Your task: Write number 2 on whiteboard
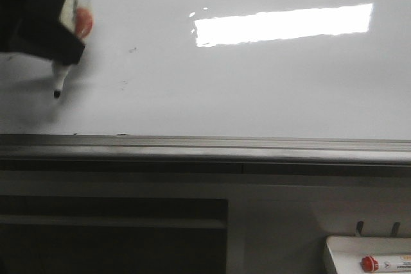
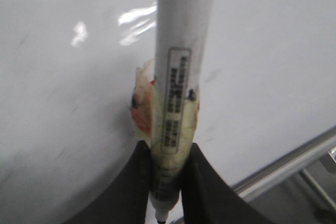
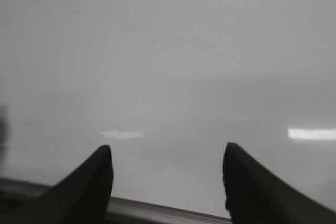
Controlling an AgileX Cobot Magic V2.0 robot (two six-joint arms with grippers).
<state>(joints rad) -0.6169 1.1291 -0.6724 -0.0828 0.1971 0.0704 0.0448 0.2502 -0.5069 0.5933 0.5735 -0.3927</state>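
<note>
Next, I grip the white marker with my right gripper by its upper body, above my left gripper's fingers, away from the black tip.
The whiteboard (image 1: 257, 94) is glossy white with a bright rectangular glare and a grey metal rail (image 1: 205, 147) along its near edge. No number 2 shows on it, only small faint smudges. My left gripper (image 1: 69, 27) at the far left is shut on a white marker (image 1: 61, 75) wrapped in tape. The black tip points down, close over the board; I cannot tell if it touches. In the left wrist view the marker (image 2: 181, 77) is clamped between the black fingers (image 2: 210, 187) of the left gripper (image 2: 167, 169). My right gripper (image 3: 167, 156) is open and empty over the board (image 3: 168, 66).
A small white tray (image 1: 334, 251) with a red-capped marker (image 1: 379, 264) sits at the lower right, below the rail. A dark opening (image 1: 109, 235) lies under the rail at the lower left.
</note>
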